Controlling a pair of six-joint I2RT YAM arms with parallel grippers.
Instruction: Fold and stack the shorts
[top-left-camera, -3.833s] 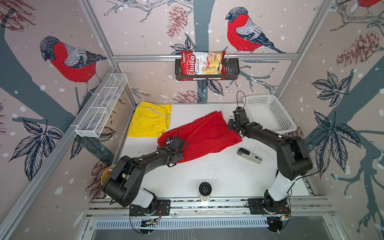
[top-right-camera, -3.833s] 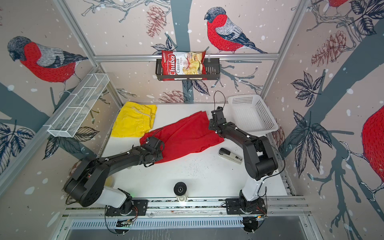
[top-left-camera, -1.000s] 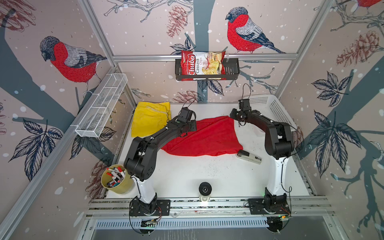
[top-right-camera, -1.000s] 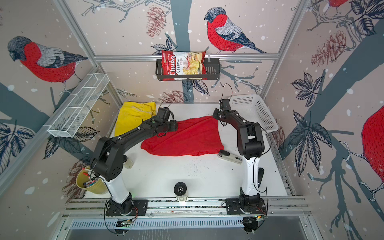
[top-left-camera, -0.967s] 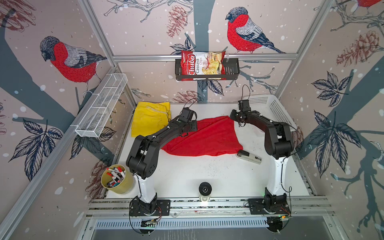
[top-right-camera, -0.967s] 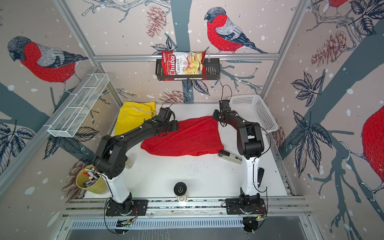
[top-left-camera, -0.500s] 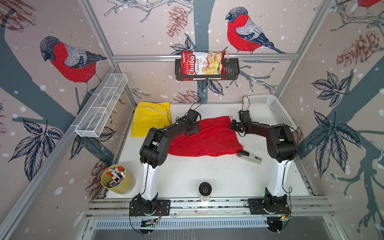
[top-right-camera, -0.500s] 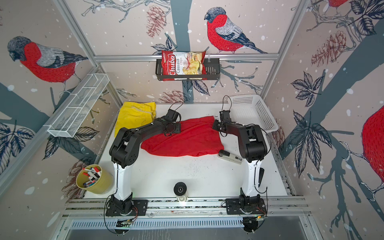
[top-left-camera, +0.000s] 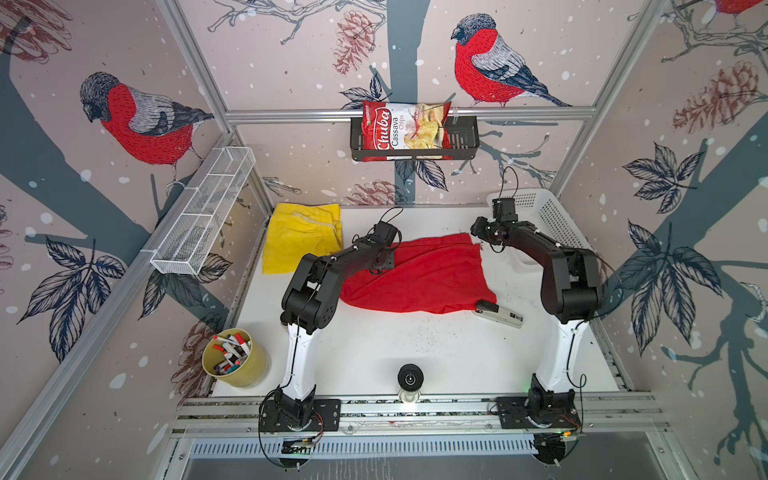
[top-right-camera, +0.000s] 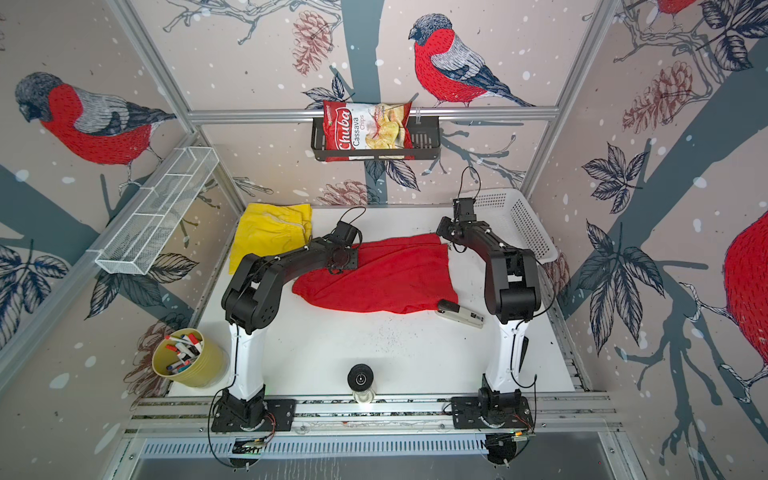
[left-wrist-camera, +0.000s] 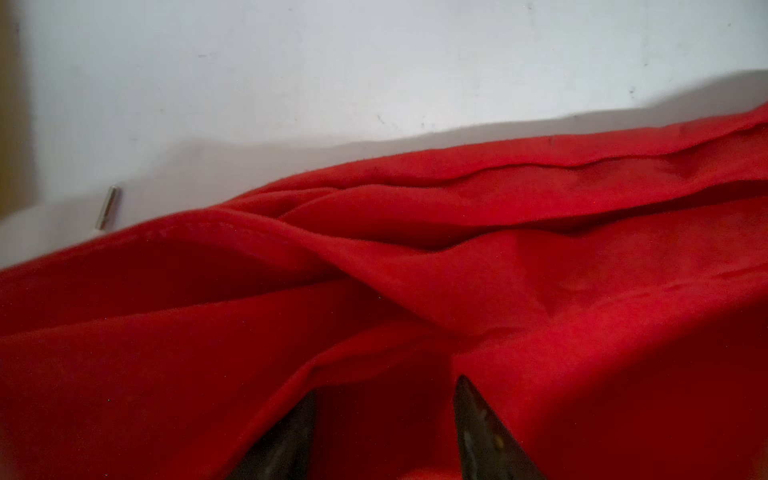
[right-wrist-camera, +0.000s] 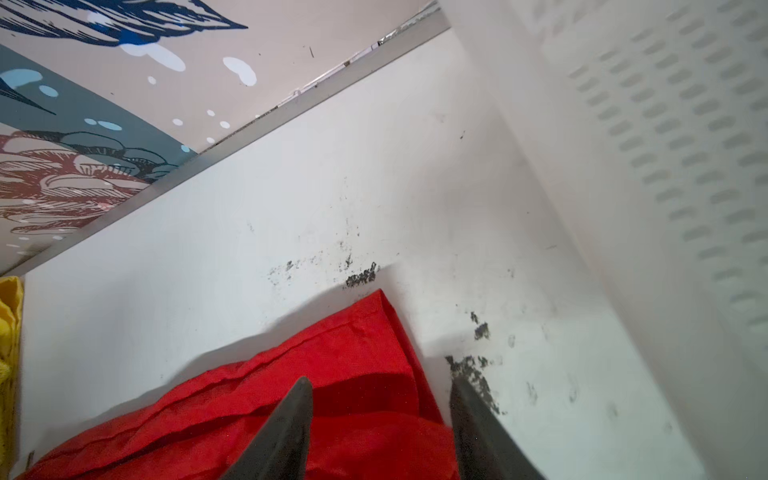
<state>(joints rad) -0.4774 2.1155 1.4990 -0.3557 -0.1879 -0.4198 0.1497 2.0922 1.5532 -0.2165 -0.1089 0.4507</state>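
Note:
My right gripper needs to pinch the top layer's edge (right-wrist-camera: 388, 421) on the red shorts and draw it toward the shorts' far corner, because that top layer stops short of the corner.
The red shorts (top-left-camera: 419, 274) (top-right-camera: 382, 278) lie folded flat in the middle of the white table in both top views. The yellow shorts (top-left-camera: 301, 239) (top-right-camera: 270, 232) lie folded at the far left corner, apart from the red pair. My left gripper (top-left-camera: 380, 261) (left-wrist-camera: 386, 390) sits low on the red pair's far left edge, jaws apart, with red cloth bunched around its fingertips (left-wrist-camera: 469, 411). My right gripper (top-left-camera: 484, 237) (right-wrist-camera: 380, 386) hovers open over the red shorts' far right corner (right-wrist-camera: 374, 332). One right fingertip is over the cloth and the other over bare table.
A white lattice basket (top-left-camera: 552, 224) (right-wrist-camera: 665, 166) stands at the far right, close to my right arm. A stapler (top-left-camera: 498, 313) lies by the red shorts' near right corner. A yellow cup of markers (top-left-camera: 235, 353) stands front left. A black knob (top-left-camera: 410, 379) stands at the front edge.
My right gripper has opened and let go of the red shorts' far right corner. The red cloth now lies flat. Both arms have shifted to the right.

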